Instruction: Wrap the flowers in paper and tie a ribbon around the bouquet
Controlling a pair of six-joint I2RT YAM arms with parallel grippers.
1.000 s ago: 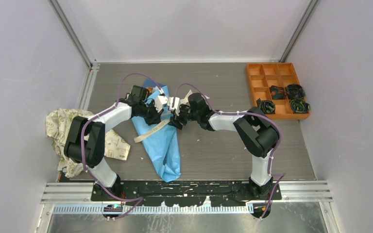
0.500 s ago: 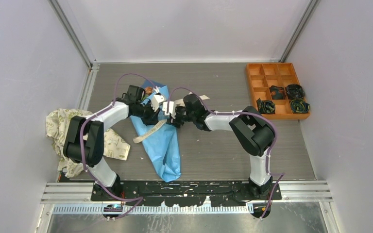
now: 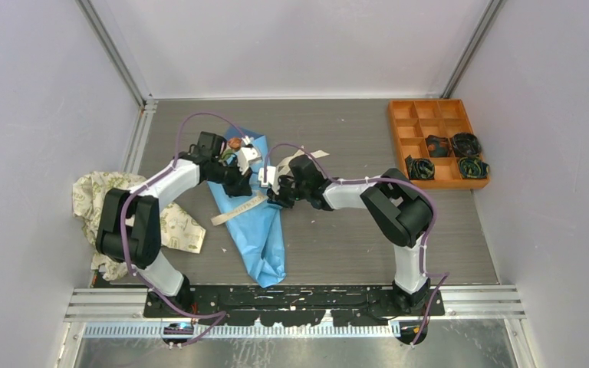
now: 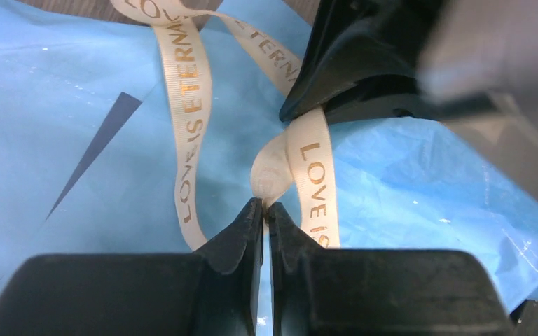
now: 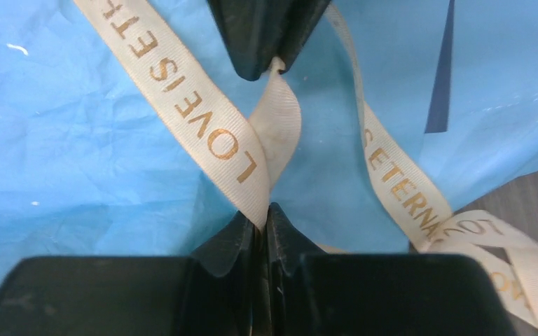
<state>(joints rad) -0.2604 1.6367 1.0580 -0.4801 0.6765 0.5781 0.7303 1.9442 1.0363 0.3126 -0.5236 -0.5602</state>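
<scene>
My left gripper will take the crossing [image 5: 258,203] to free my right gripper, because my right gripper holds the ribbon's crossing and my left gripper holds only its folded loop.
The bouquet [image 3: 259,230] lies on the table as a light blue paper [image 4: 77,175] cone, with the flowers [image 3: 234,143] just showing at its far end. The beige ribbon [image 4: 312,175], printed with gold letters, crosses over the paper [image 5: 77,140]. My left gripper [image 4: 266,204] is shut on a folded loop of the ribbon. My right gripper [image 5: 263,210] faces it from the other side and is shut on the printed ribbon [image 5: 203,126] strand. In the top view the left gripper [image 3: 251,186] and the right gripper [image 3: 274,195] meet tip to tip over the cone's middle.
An orange compartment tray [image 3: 403,138] with small dark coils [image 3: 466,146] stands at the back right. A cream printed cloth [image 3: 96,199] lies crumpled at the left edge. A loose ribbon tail [image 3: 234,211] trails left off the cone.
My right gripper has moved left toward the left one and closed on the ribbon. The left arm has shifted slightly back and left, still holding its loop.
</scene>
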